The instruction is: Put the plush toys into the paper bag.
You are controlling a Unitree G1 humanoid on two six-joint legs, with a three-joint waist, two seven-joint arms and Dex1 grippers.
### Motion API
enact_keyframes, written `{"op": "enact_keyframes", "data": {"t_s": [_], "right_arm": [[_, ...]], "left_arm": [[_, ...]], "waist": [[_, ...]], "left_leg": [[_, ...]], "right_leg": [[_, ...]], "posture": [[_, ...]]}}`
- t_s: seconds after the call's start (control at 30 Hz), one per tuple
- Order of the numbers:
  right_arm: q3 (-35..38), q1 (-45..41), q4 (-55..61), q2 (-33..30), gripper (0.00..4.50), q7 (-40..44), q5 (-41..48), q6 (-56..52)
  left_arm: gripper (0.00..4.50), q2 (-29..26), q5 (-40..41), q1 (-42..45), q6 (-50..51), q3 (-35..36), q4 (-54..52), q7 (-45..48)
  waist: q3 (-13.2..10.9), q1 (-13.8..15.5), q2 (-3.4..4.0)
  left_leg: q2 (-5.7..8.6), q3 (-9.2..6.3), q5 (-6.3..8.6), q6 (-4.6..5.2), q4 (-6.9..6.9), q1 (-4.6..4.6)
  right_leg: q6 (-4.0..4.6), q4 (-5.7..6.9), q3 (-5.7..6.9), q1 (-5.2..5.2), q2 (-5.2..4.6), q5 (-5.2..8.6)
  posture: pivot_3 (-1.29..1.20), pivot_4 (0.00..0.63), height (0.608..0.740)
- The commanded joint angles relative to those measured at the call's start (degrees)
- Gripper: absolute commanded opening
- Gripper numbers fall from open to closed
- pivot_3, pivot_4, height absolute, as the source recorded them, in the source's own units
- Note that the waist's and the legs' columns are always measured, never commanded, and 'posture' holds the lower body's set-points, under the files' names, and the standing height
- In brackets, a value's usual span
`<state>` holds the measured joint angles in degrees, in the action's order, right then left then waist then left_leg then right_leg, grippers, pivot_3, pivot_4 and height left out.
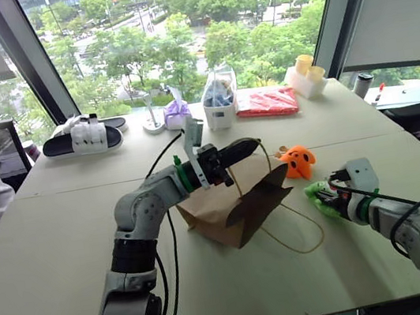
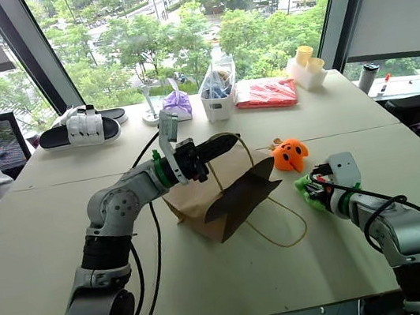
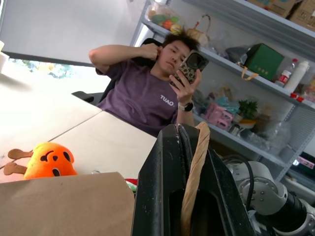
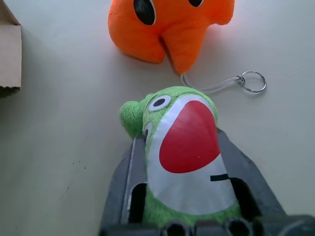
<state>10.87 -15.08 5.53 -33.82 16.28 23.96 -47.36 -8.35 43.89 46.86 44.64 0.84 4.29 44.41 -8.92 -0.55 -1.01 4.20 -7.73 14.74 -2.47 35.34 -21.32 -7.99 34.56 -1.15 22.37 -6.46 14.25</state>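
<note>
Next, my right gripper releases the green plush toy just inside the opening of the tilted brown paper bag [image 1: 258,202].
The brown paper bag [image 1: 226,207] stands tilted at the middle of the table, its mouth towards the right. My left gripper [image 1: 245,150] is shut on the bag's twine handle [image 3: 194,167] and holds it up above the bag. The orange plush toy [image 1: 298,161] lies on the table just right of the bag. The green plush toy [image 4: 184,147], red mouth upward, sits on the table in front of the orange one. My right gripper [image 1: 330,201] is shut on it, with one finger on each side.
A keyring [image 4: 253,81] on a clear strap lies beside the orange toy. At the table's far side are a black-and-white slipper [image 1: 83,137], a purple bundle [image 1: 177,113], a white basket [image 1: 219,104] and a red packet [image 1: 267,103]. A person [image 3: 147,93] with a phone sits to the right.
</note>
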Motion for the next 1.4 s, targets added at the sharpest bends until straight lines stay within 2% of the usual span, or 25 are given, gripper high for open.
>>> {"op": "enact_keyframes", "data": {"t_s": [0.03, 0.13, 0.17, 0.23, 0.33, 0.43, 0.6, 0.67, 0.87, 1.0, 1.03, 1.27, 1.4], "right_arm": [[2.89, 0.22, 2.65, -0.47, 0.03, 0.63, -0.14, 1.32], [7.36, 0.54, 7.35, -0.29, 0.03, 3.17, 3.47, 3.06], [9.84, 2.11, 11.91, -1.13, 0.03, 7.11, 6.96, 4.06], [15.20, 4.86, 22.06, -2.64, 0.03, 12.30, 18.52, -0.58], [15.82, 6.67, 28.10, -4.19, 0.03, 13.96, 26.65, -5.13], [12.03, 5.05, 29.96, -2.64, 0.03, 12.00, 30.12, -6.79], [4.49, 2.40, 28.90, -0.87, 0.03, 9.73, 28.12, -6.57], [0.67, 0.48, 26.70, -0.33, 0.03, 9.43, 24.77, -4.96], [-12.00, -6.82, 17.88, -3.41, 0.03, 14.94, 12.80, 0.05], [-15.75, -10.71, 13.03, -2.46, 0.03, 17.22, 8.39, 2.87], [-16.39, -11.34, 12.26, -2.33, 0.99, 17.66, 7.31, 3.61], [-16.04, -12.96, 11.58, -0.18, 4.46, 18.83, 5.41, 4.98], [-15.42, -13.03, 12.62, 0.15, 4.46, 18.53, 5.24, 4.50]], "left_arm": [[0.00, 0.14, 0.26, 0.25, -0.99, 0.86, -2.17, -0.32], [0.00, 0.02, 0.60, 0.73, -0.98, 1.29, -1.81, -0.53], [0.00, 0.05, 0.88, 1.22, -0.97, 1.78, -1.32, -0.73], [0.00, 0.10, 1.30, 2.35, -0.94, 2.51, 0.10, -0.67], [0.00, 0.23, 1.44, 3.35, -0.88, 2.77, 1.63, 0.03], [0.00, 0.76, 1.46, 4.21, -0.68, 2.62, 2.92, 0.73], [0.00, 1.67, 1.63, 5.01, -0.42, 2.60, 3.30, 1.09], [0.00, 2.04, 2.73, 4.94, 0.39, 3.11, 2.49, 1.10], [0.00, 1.25, 5.23, 3.27, 2.93, 3.50, -1.19, 1.25], [0.00, 1.40, 5.77, 2.67, 3.10, 3.57, -2.22, 0.44], [0.00, 1.47, 5.75, 2.58, 3.08, 3.60, -2.33, 0.24], [0.00, 1.44, 5.03, 1.47, 2.48, 3.54, -2.75, -0.80], [0.00, 1.80, 4.82, 1.64, 1.92, 3.89, -1.81, -1.45]], "waist": [[0.00, -0.03, 0.00], [-0.01, -0.02, 0.01], [-0.02, 0.10, 0.04], [-0.04, 0.11, 0.09], [-0.01, -0.18, 0.01], [0.01, -0.11, -0.04], [0.01, -0.02, -0.04], [0.01, -0.02, -0.04], [0.01, -0.16, -0.02], [0.00, -0.13, -0.03], [0.00, -0.13, -0.03], [0.00, -0.08, -0.03], [0.00, -0.08, -0.03]], "left_leg": [[0.00, 0.00, 0.00, 0.00, 0.00, 0.00], [0.00, 0.00, 0.00, 0.00, -0.01, -0.04], [0.00, 0.00, 0.00, 0.00, -0.02, -0.05], [0.00, -0.03, 0.01, 0.01, -0.08, -0.11], [-0.03, -0.09, 0.06, 0.09, -0.11, -0.08], [-0.05, -0.07, 0.07, 0.11, -0.06, -0.03], [-0.03, -0.07, 0.07, 0.11, -0.03, -0.06], [-0.03, -0.07, 0.06, 0.10, -0.03, -0.08], [-0.02, -0.06, 0.06, 0.10, -0.07, -0.09], [-0.02, -0.06, 0.06, 0.09, -0.08, -0.10], [-0.02, -0.07, 0.06, 0.09, -0.07, -0.10], [-0.02, -0.08, 0.04, 0.06, -0.07, -0.10], [-0.02, -0.08, 0.05, 0.07, -0.07, -0.10]], "right_leg": [[0.00, 0.00, 0.00, 0.00, 0.00, 0.00], [0.00, 0.00, 0.00, 0.05, 0.00, 0.00], [0.00, 0.00, 0.00, 0.07, 0.00, 0.00], [-0.02, -0.02, 0.01, 0.13, 0.00, 0.01], [-0.03, -0.14, 0.08, 0.05, 0.04, 0.02], [-0.03, -0.20, 0.08, -0.06, 0.05, 0.01], [-0.02, -0.20, 0.07, -0.04, 0.03, 0.01], [-0.02, -0.20, 0.07, 0.00, 0.03, 0.01], [-0.02, -0.18, 0.07, 0.08, 0.03, 0.01], [-0.02, -0.18, 0.07, 0.08, 0.03, 0.01], [-0.02, -0.18, 0.07, 0.08, 0.03, 0.00], [-0.02, -0.19, 0.07, 0.08, 0.03, 0.00], [-0.02, -0.18, 0.07, 0.09, 0.03, 0.00]], "posture": [[0.00, 0.150, 0.740], [0.00, 0.150, 0.740], [0.00, 0.150, 0.740], [0.00, 0.150, 0.740], [0.00, 0.150, 0.740], [0.00, 0.150, 0.740], [0.00, 0.150, 0.740], [0.00, 0.150, 0.740], [0.00, 0.150, 0.740], [0.00, 0.150, 0.740], [0.00, 0.150, 0.740], [0.00, 0.150, 0.740], [0.00, 0.150, 0.740]]}}
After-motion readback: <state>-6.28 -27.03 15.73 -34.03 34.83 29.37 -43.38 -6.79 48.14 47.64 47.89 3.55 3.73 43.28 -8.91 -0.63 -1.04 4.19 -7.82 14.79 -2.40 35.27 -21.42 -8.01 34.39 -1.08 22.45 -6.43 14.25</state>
